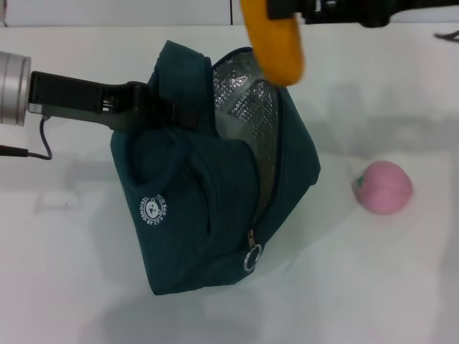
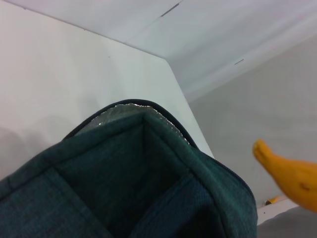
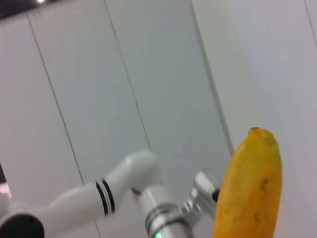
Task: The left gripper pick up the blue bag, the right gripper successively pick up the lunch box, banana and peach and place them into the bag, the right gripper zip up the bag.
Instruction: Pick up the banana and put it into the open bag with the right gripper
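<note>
The right gripper should release the banana inside the blue bag's silver lining (image 1: 260, 172), toward the ring zipper pull.
The blue bag (image 1: 208, 208) stands on the white table with its top unzipped and the silver lining showing. My left gripper (image 1: 171, 111) reaches in from the left and is shut on the bag's upper edge. The left wrist view shows the bag's rim (image 2: 129, 183) up close. My right gripper (image 1: 287, 11) is at the top edge of the head view, shut on the banana (image 1: 276, 43), which hangs above the bag's opening. The banana also shows in the left wrist view (image 2: 290, 178) and the right wrist view (image 3: 247, 188). The peach (image 1: 385, 187) lies on the table to the right of the bag. The lunch box is out of view.
The ring zipper pull (image 1: 252, 258) hangs at the bag's near end. The white table (image 1: 373, 287) spreads around the bag. The left arm (image 3: 124, 188) shows in the right wrist view, beyond the banana.
</note>
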{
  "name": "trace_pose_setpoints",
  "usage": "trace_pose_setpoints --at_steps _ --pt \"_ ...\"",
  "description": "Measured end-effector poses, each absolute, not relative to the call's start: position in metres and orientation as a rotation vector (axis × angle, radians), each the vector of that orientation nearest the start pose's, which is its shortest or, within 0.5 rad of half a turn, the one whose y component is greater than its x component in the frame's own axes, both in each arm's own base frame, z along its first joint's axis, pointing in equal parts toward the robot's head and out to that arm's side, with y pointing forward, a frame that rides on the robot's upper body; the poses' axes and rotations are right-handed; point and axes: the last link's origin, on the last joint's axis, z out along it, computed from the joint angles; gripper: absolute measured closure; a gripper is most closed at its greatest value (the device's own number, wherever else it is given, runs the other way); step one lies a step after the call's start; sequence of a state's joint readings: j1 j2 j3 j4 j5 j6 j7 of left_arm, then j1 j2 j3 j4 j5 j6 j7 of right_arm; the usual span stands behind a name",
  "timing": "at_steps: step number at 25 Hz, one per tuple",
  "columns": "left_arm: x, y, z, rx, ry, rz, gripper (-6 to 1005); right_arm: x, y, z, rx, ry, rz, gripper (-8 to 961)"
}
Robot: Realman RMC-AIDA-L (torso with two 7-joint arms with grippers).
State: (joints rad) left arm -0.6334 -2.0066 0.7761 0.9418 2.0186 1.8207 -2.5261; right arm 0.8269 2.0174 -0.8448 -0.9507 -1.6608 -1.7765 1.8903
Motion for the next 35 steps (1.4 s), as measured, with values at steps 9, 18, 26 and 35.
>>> trace_pose_setpoints --at_steps 9,18,26,35 --pt "-0.196 0.347 0.056 -2.665 -1.740 -0.625 963 0.107 0.375 0.034 -2.873 0.403 1.396 528" --pt "-0.200 0.344 0.056 -2.655 -1.747 -0.629 963 0.144 0.364 0.002 -2.817 0.610 1.392 528" --pt "-0.204 0.342 0.057 -2.642 -1.751 -0.647 963 0.157 0.357 -0.005 -2.815 0.679 1.354 528" --pt "-0.206 0.341 0.056 -2.636 -1.755 -0.650 962 0.158 0.348 -0.023 -2.884 0.755 1.319 529"
